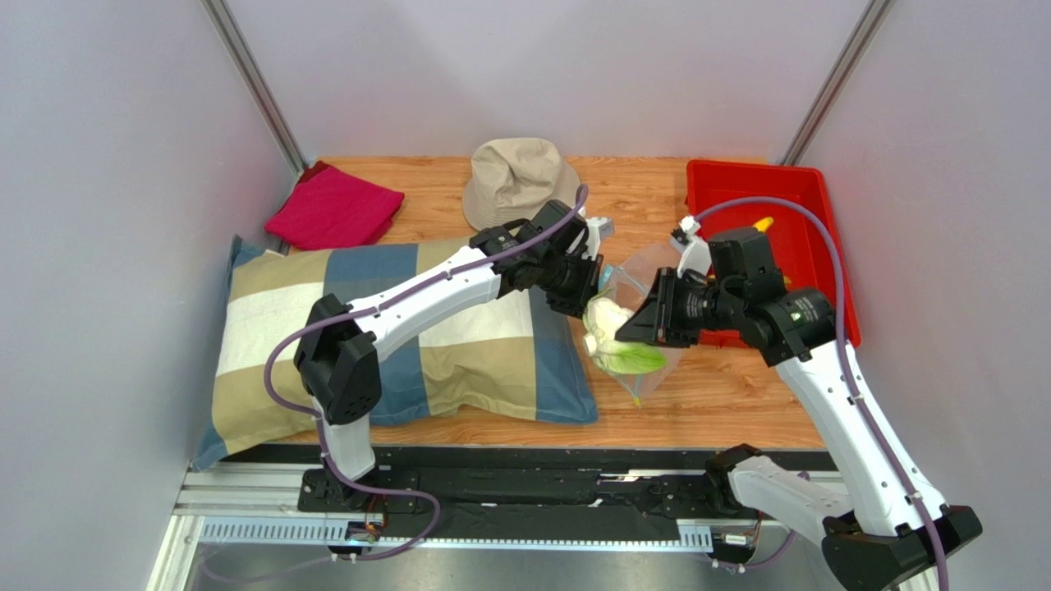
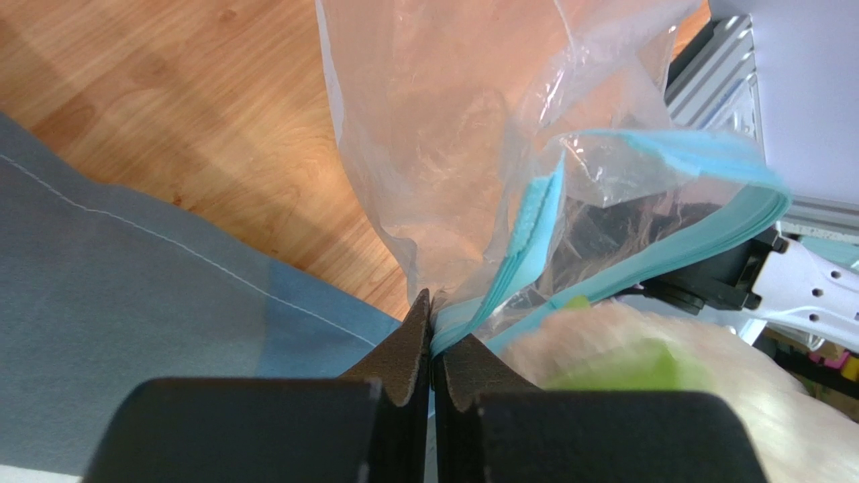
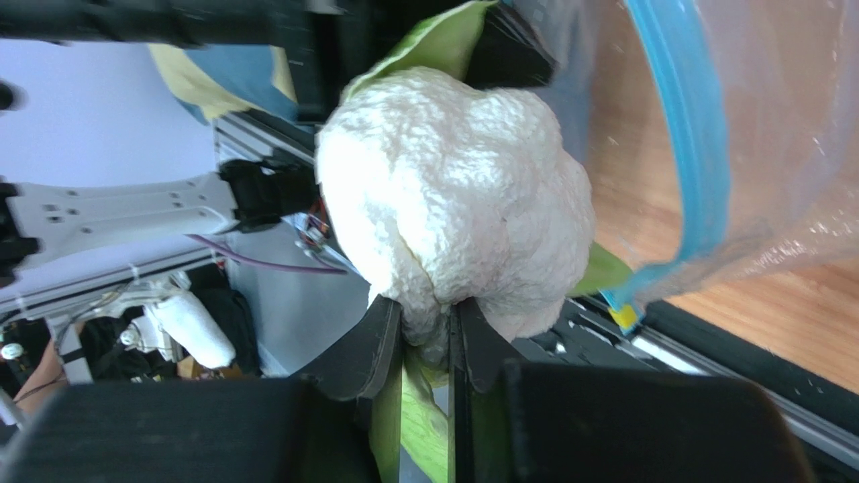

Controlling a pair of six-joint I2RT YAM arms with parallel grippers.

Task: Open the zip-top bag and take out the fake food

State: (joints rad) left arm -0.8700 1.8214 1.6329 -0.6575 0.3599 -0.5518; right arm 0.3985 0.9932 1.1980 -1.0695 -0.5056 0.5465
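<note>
Next, I let go of the cauliflower with my right gripper inside the near end of the red tray point(image 1: 771, 302), in front of the yellow piece.
The clear zip-top bag point(image 1: 644, 273) hangs above the table between both arms, its light blue zip strip point(image 2: 706, 216) gaping open. My left gripper point(image 2: 434, 337) is shut on the bag's edge at that strip, seen at the bag's left side point(image 1: 580, 293) from above. The right gripper point(image 3: 425, 327) is shut on the base of the fake food, a white cauliflower point(image 3: 454, 191) with green leaves, which shows from above point(image 1: 613, 339) at the bag's mouth. No plastic covers the cauliflower in the right wrist view, and the bag point(image 3: 786, 151) lies to its right.
A red tray point(image 1: 808, 240) sits at the back right with a yellow piece point(image 1: 765, 224) in it. A beige hat point(image 1: 521, 179) and a red cloth point(image 1: 333, 207) lie at the back. A checked pillow point(image 1: 395, 345) covers the left of the wooden table point(image 1: 728, 394).
</note>
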